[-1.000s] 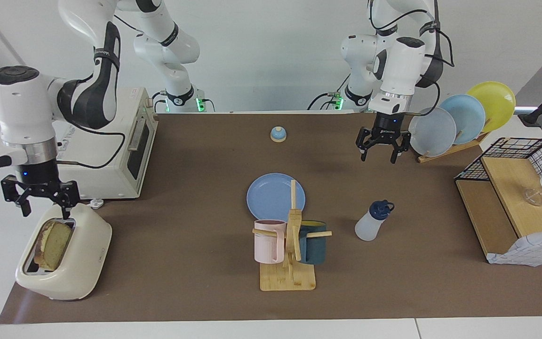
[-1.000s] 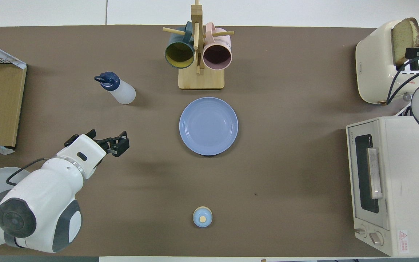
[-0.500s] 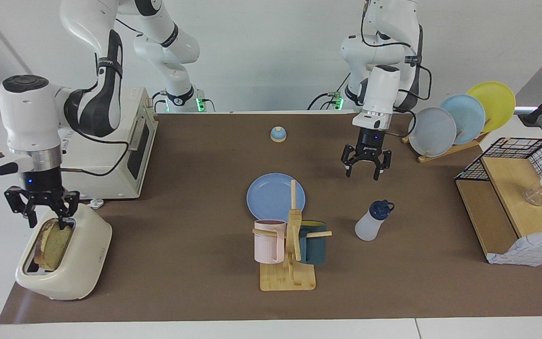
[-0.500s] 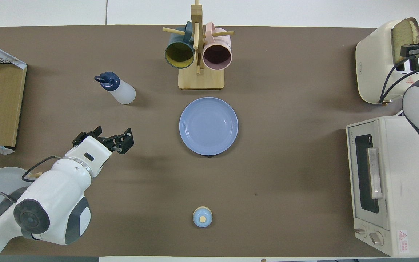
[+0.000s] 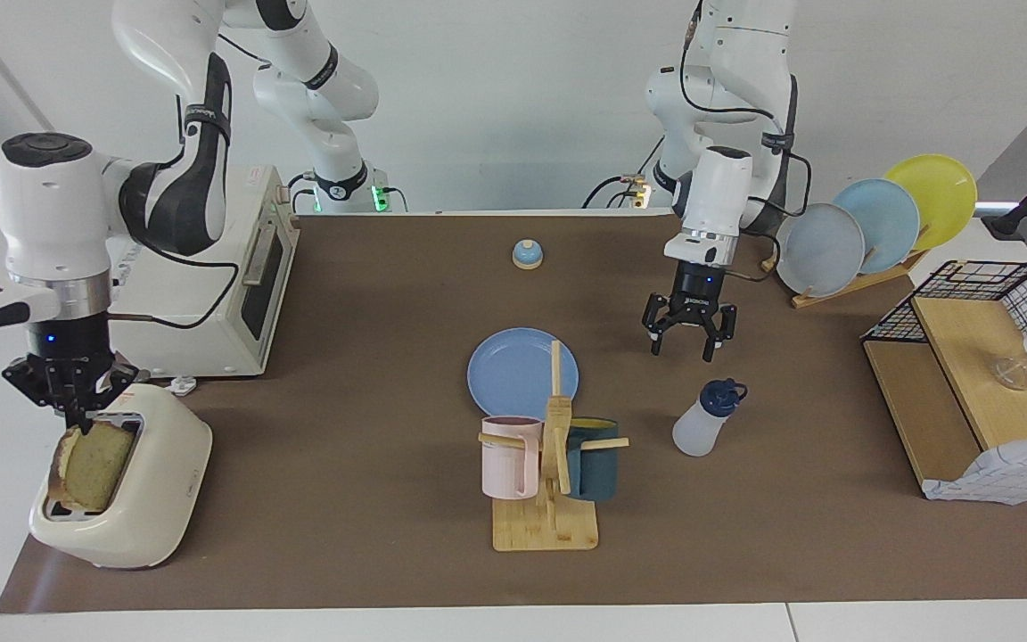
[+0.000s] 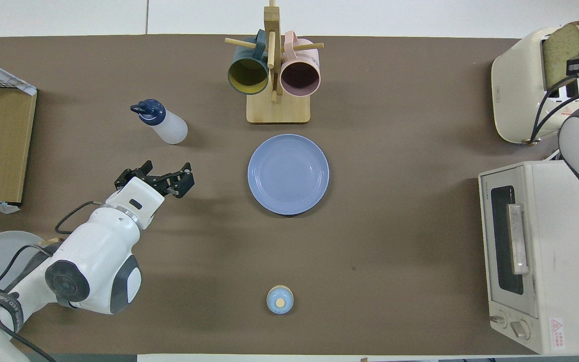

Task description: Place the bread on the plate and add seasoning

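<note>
Next, the robot's left gripper needs to move to the seasoning bottle and close on the bottle's white body (image 6: 170, 127), under its blue cap.
The bread (image 5: 90, 465) stands in the slot of a cream toaster (image 5: 152, 499) at the right arm's end of the table, its upper half showing; it also shows in the overhead view (image 6: 561, 53). My right gripper (image 5: 78, 415) is shut on the bread's top edge. The blue plate (image 5: 513, 379) lies flat mid-table. The seasoning bottle (image 5: 702, 426) stands toward the left arm's end, upright. My left gripper (image 5: 688, 342) is open in the air over bare table just nearer to the robots than the bottle, apart from it.
A wooden mug rack (image 5: 549, 517) with a pink and a dark mug stands just farther from the robots than the plate. A toaster oven (image 5: 237, 285), a small bell (image 5: 527, 254), a rack of upright plates (image 5: 870, 227) and a wooden shelf with wire basket (image 5: 968, 374) line the edges.
My right gripper shut on the bread, which has tipped and risen a little in the slot. My left gripper moved from by the plate rack down toward the bottle.
</note>
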